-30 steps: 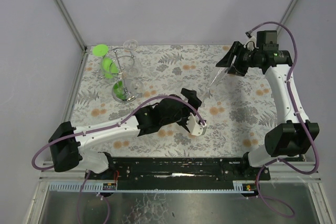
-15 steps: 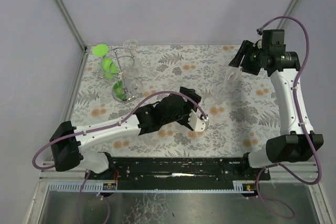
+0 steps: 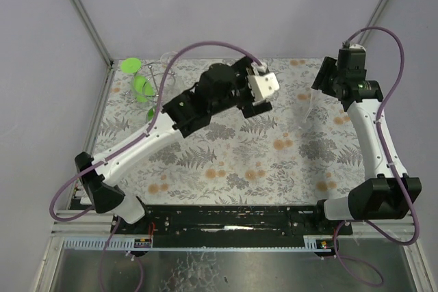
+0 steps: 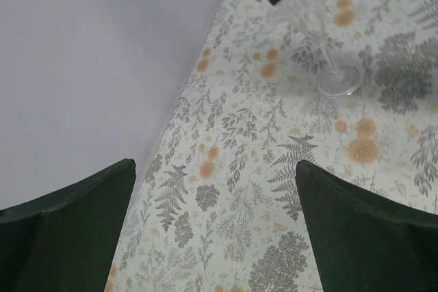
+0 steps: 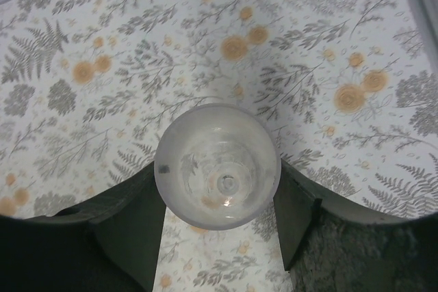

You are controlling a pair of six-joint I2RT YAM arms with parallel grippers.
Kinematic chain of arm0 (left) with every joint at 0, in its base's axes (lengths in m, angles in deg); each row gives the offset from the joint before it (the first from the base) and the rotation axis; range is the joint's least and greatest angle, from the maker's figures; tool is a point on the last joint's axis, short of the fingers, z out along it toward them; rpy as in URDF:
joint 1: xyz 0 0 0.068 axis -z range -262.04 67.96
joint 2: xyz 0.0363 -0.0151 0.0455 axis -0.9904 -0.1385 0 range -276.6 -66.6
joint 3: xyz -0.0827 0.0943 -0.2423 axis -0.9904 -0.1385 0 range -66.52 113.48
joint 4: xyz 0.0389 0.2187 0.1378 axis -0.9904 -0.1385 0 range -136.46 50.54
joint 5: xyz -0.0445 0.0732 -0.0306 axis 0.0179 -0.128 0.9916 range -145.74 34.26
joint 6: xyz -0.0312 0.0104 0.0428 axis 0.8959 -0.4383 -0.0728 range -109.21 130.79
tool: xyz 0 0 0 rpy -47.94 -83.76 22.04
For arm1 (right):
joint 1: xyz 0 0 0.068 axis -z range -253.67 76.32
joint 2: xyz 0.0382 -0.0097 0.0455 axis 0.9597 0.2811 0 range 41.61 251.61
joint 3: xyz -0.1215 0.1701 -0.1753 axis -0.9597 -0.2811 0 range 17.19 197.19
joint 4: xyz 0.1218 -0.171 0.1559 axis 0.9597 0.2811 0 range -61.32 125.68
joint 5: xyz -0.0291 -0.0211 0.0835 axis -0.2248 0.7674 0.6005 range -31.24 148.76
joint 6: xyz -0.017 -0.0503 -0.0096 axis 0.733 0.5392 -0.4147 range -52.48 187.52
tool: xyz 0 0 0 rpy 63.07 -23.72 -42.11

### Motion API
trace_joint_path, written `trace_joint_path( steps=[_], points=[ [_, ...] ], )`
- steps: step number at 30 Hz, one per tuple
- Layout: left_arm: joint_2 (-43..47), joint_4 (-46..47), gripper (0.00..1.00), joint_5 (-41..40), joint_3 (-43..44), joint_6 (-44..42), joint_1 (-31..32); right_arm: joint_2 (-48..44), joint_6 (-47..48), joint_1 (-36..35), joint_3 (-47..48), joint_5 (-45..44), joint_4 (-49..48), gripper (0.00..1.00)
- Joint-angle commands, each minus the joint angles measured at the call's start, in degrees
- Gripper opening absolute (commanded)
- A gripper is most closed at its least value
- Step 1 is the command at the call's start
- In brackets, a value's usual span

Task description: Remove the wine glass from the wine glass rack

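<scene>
The robot's right gripper needs to set the clear wine glass down on the cloth [image 5: 214,94] beside the orange flowers near the far side of the table.
My right gripper [image 5: 217,189] is shut on a clear wine glass [image 5: 217,165]. Its fingers [image 5: 130,217] press the bowl from both sides, and I look straight down into the bowl. In the top view the right gripper [image 3: 320,90] holds the glass [image 3: 309,109] upright at the far right of the table. The left wrist view shows the glass [image 4: 316,22] with its foot [image 4: 340,84] at or just above the cloth. My left gripper [image 3: 259,100] is open and empty, raised over the far middle; its fingers [image 4: 75,217] frame bare cloth. The wire rack [image 3: 160,78] stands far left, partly hidden by my left arm.
Green glasses [image 3: 142,85] and a clear glass [image 3: 169,58] sit on the rack. A floral cloth [image 3: 226,162] covers the table. Grey walls [image 4: 89,66] close off the left, right and far sides. My left arm stretches across the table's left half.
My left arm has lifted from low over the table's middle and swung toward the far side. My right gripper has turned the glass from tilted to upright and shifted slightly right.
</scene>
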Motion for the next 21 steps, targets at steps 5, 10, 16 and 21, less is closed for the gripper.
trace_joint_path(
  steps=[5,10,16,21],
  points=[
    [-2.08,-9.13,1.0,6.15,11.4,16.79,-6.59,2.55,6.04,-6.38,1.41,-14.1,-18.65,0.43],
    [-2.78,-11.72,1.0,8.77,14.95,22.7,-11.69,8.66,8.63,-11.29,5.32,-18.94,-24.35,0.45],
    [-3.76,-15.24,0.99,16.49,19.02,33.49,-23.59,11.96,7.59,-12.97,0.79,-23.55,-34.69,0.45],
    [-1.73,-16.12,0.99,21.56,17.56,38.45,-30.75,13.28,6.89,-13.48,-2.23,-26.83,-38.79,0.45]
  ],
)
